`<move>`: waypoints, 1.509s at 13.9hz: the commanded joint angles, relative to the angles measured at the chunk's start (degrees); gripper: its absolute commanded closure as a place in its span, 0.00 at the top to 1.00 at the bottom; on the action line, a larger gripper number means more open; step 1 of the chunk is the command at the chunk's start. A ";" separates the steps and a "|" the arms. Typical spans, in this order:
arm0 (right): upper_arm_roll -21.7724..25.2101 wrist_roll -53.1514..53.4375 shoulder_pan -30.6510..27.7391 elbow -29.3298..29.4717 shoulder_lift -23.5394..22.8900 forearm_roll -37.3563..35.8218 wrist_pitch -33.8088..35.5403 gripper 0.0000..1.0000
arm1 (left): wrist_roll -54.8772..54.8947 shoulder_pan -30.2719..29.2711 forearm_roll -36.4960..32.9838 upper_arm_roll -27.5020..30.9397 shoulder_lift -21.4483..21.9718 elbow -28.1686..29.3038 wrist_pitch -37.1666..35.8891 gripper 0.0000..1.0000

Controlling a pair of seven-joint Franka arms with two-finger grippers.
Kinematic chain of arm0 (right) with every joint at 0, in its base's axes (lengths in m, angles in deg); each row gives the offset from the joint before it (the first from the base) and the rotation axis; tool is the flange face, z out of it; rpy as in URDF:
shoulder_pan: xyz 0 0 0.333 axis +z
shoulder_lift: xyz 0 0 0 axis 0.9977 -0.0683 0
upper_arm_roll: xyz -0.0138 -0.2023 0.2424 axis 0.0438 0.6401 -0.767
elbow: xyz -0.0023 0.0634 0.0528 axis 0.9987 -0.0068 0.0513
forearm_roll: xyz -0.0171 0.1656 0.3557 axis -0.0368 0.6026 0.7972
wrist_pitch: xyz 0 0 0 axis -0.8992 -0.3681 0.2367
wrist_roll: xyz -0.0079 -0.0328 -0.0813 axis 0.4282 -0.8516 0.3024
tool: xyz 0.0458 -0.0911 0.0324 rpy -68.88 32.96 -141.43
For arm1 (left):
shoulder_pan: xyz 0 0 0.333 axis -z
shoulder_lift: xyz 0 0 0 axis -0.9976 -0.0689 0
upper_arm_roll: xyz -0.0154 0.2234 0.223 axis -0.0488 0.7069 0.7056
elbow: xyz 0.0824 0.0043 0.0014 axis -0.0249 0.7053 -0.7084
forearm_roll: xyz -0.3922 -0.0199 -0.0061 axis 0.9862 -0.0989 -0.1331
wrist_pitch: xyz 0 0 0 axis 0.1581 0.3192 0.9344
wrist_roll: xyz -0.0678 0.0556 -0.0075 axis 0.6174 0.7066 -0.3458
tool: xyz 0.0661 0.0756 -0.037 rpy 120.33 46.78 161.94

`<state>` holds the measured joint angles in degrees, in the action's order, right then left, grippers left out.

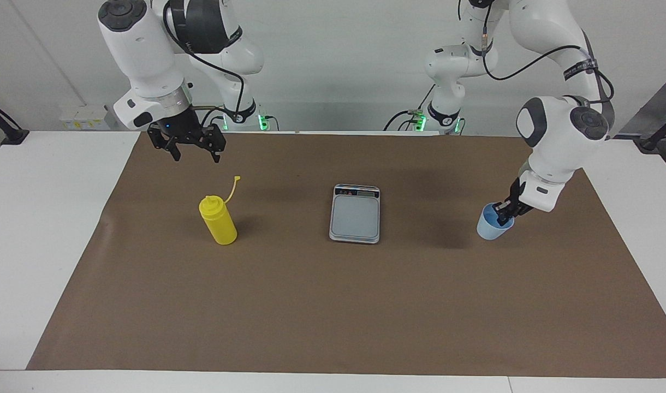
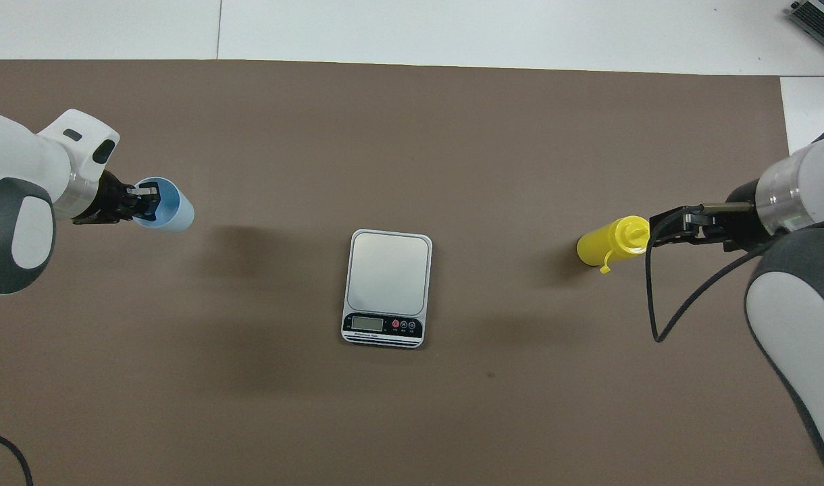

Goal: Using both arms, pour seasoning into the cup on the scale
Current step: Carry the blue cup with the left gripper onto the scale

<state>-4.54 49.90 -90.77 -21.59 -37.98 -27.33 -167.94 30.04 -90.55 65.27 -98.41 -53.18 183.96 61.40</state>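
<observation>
My left gripper is going to release the light-blue cup on the bare scale's plate (image 2: pixel 390 262), where I should set it a little away from the display.
The yellow seasoning bottle (image 1: pixel 218 221) stands upright on the brown mat toward the right arm's end, its cap strap sticking up; it also shows in the overhead view (image 2: pixel 611 246). My right gripper (image 1: pixel 195 155) is open and empty in the air beside the bottle's top (image 2: pixel 665 229). The scale (image 1: pixel 355 213) lies bare at the mat's middle, display toward the robots (image 2: pixel 388 287). My left gripper (image 1: pixel 505 213) is shut on the rim of the light-blue cup (image 1: pixel 492 228), one finger inside it. It holds the cup upright above the mat at the left arm's end (image 2: pixel 169 214).
The brown mat (image 1: pixel 333 305) covers most of the white table (image 1: pixel 43 218). A black cable (image 2: pixel 655 304) hangs from my right wrist over the mat. Black clamp stands (image 1: pixel 5 131) sit at the table's corners nearest the robots.
</observation>
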 commanded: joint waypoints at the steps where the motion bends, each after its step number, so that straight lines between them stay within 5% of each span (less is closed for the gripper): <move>1: -0.19 1.28 -0.06 -1.30 1.41 -0.54 0.01 1.00 | -2.91 4.31 -0.01 -0.16 0.06 -3.62 -3.62 0.00; 10: -0.19 -1.00 -0.15 -1.30 1.32 0.07 0.01 1.00 | -17.95 22.68 -2.56 -0.25 -0.64 -1.26 4.63 0.00; 13: -0.19 -2.84 -0.50 -1.30 1.41 0.16 -0.08 1.00 | -23.13 28.13 -3.78 -0.16 -4.14 -1.16 7.70 0.00; 21: -0.19 -3.82 -0.59 -1.39 1.41 0.16 -0.08 1.00 | -26.31 32.62 -5.73 -0.25 -7.24 1.29 10.62 0.00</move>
<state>-4.55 47.38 -90.78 -21.61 -37.98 -27.32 -167.91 5.99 -59.86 60.96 -99.55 -61.25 183.49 70.47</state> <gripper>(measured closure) 0.000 0.969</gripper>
